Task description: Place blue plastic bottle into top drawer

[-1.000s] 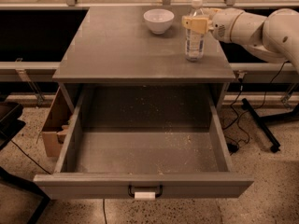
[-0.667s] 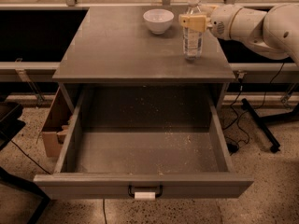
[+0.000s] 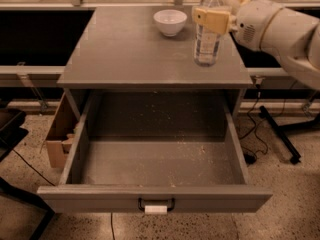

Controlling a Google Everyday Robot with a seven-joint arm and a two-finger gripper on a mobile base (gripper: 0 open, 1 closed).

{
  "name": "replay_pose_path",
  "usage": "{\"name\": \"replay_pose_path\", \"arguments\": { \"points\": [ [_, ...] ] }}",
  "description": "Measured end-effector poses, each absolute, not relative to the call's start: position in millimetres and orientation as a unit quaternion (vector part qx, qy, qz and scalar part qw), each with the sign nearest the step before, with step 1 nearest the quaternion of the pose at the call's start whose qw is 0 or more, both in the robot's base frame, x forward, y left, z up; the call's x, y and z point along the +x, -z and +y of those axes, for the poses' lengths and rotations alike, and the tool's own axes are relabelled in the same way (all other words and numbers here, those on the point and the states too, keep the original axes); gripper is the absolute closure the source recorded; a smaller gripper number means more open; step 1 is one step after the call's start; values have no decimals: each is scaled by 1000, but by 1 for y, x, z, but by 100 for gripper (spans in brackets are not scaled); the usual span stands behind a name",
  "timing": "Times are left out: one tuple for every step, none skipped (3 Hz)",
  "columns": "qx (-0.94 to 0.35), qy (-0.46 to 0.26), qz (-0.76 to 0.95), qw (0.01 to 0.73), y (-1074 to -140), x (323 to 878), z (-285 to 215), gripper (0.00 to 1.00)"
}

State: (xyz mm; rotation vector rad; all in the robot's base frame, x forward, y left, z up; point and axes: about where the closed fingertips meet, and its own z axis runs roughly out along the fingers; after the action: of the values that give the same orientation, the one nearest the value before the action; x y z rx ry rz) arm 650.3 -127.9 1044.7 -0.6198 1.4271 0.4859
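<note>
Next, my gripper stands the plastic bottle on the middle of the open top drawer's empty bottom (image 3: 166, 144) and lets go of it.
The plastic bottle (image 3: 207, 43) is clear with a white cap and is held upright above the front right of the grey cabinet top (image 3: 130, 54). My gripper (image 3: 216, 15) reaches in from the right and is shut on the bottle's upper part, with one tan finger (image 3: 212, 20) across its front. The bottle's base does not touch the top. The top drawer (image 3: 155, 198) is pulled fully open below and in front. It is empty, and its dark handle (image 3: 156, 205) bears a white tag.
A white bowl (image 3: 170, 21) sits on the cabinet top just left of the bottle. A cardboard box (image 3: 59, 134) leans against the cabinet's left side. Cables and a black stand leg (image 3: 280, 134) lie on the floor at the right. A rail runs behind the cabinet.
The gripper and the bottle have risen a little in the picture, the cap now near the top edge. The bowl and the drawer have not moved.
</note>
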Motion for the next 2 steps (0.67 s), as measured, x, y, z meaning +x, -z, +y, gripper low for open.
{"name": "replay_pose_path", "arguments": {
  "points": [
    [-258, -229, 647, 680, -1005, 606, -114, 100],
    [-271, -263, 667, 643, -933, 567, -81, 100]
  ]
}}
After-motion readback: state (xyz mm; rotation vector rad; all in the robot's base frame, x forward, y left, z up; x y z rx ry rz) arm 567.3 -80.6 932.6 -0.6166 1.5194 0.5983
